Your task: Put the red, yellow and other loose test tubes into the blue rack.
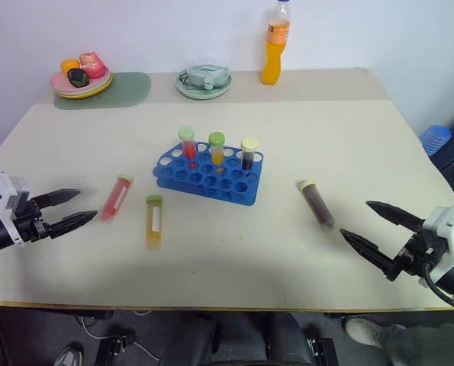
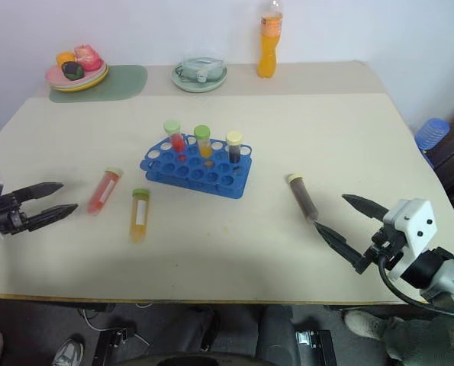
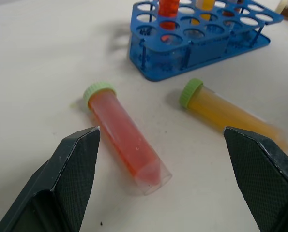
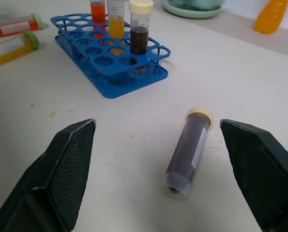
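Observation:
Next, I should move my right gripper to the dark brown tube and close it on the tube's body [image 1: 315, 200] [image 4: 189, 144], just below its cream cap.
The blue rack [image 1: 208, 176] stands mid-table with three upright tubes in its back row: red, yellow and dark. Left of it lie a red test tube [image 1: 115, 197] and a yellow test tube [image 1: 153, 220], both green-capped. A dark brown tube [image 1: 317, 203] with a cream cap lies to the rack's right. My left gripper [image 1: 65, 210] hovers open just left of the red tube [image 3: 125, 137], nothing between its fingers. My right gripper [image 1: 379, 231] is open and empty, a little right of and nearer than the dark tube [image 4: 188, 152].
Along the table's far edge stand a plate of toy food [image 1: 82, 77] on a green mat, a pale green dish [image 1: 203, 80] and an orange drink bottle [image 1: 275, 44]. A large blue water bottle [image 1: 436, 139] sits beyond the table's right side.

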Available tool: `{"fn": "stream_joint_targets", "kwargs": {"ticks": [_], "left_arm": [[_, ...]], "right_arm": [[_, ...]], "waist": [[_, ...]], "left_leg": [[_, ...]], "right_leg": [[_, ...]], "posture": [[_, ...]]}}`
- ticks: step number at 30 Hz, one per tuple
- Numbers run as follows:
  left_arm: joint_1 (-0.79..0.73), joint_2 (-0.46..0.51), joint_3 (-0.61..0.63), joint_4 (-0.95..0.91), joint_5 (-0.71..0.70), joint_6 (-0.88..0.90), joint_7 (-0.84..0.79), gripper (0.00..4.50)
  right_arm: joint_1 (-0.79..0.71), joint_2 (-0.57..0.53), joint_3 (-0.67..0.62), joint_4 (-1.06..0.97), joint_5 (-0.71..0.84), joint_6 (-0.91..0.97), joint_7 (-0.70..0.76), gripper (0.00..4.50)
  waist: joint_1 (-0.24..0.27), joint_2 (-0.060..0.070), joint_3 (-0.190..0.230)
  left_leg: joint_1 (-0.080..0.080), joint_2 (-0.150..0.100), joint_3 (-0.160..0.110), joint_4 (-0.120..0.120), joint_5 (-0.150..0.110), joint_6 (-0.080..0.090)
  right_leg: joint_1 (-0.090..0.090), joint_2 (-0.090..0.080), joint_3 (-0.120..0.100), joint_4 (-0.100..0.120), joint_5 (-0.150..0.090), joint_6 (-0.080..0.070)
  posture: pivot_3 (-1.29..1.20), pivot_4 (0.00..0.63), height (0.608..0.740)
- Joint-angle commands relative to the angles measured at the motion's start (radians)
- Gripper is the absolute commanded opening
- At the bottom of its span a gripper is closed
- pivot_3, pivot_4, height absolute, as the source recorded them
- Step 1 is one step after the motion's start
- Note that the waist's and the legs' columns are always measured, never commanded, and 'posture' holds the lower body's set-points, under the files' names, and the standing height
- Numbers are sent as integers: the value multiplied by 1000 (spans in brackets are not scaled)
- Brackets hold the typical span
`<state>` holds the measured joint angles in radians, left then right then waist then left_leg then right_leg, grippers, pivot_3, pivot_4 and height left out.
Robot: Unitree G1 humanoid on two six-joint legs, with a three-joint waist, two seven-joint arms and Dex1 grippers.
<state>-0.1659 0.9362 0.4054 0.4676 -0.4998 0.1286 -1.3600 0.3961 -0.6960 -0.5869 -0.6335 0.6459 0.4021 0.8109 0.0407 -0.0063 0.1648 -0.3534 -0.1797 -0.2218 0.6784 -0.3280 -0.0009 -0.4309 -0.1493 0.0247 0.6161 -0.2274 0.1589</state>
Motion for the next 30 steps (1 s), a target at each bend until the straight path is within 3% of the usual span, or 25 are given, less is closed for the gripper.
{"fn": "stream_joint_targets", "kwargs": {"ticks": [1,13,30], "left_arm": [[3,25,7,-27,7,2,-5,4146],[-27,12,11,-97,-17,83,-11,4146],[8,-23,27,-212,-55,122,39,4146]], "right_arm": [[-10,-18,-21,-33,12,0,-6,4231],[-91,-42,39,-71,27,60,-63,4231],[-86,-21,28,46,-13,-41,18,4231]], "waist": [[0,0,0],[-1,0,0],[-1,0,0]], "left_leg": [[0,0,0,0,0,0],[0,0,0,0,0,0],[0,0,0,-1,0,0]], "right_leg": [[0,0,0,0,0,0],[0,0,0,-1,0,0],[0,0,0,-1,0,0]], "posture": [[0,150,740],[0,150,740],[0,150,740]]}}
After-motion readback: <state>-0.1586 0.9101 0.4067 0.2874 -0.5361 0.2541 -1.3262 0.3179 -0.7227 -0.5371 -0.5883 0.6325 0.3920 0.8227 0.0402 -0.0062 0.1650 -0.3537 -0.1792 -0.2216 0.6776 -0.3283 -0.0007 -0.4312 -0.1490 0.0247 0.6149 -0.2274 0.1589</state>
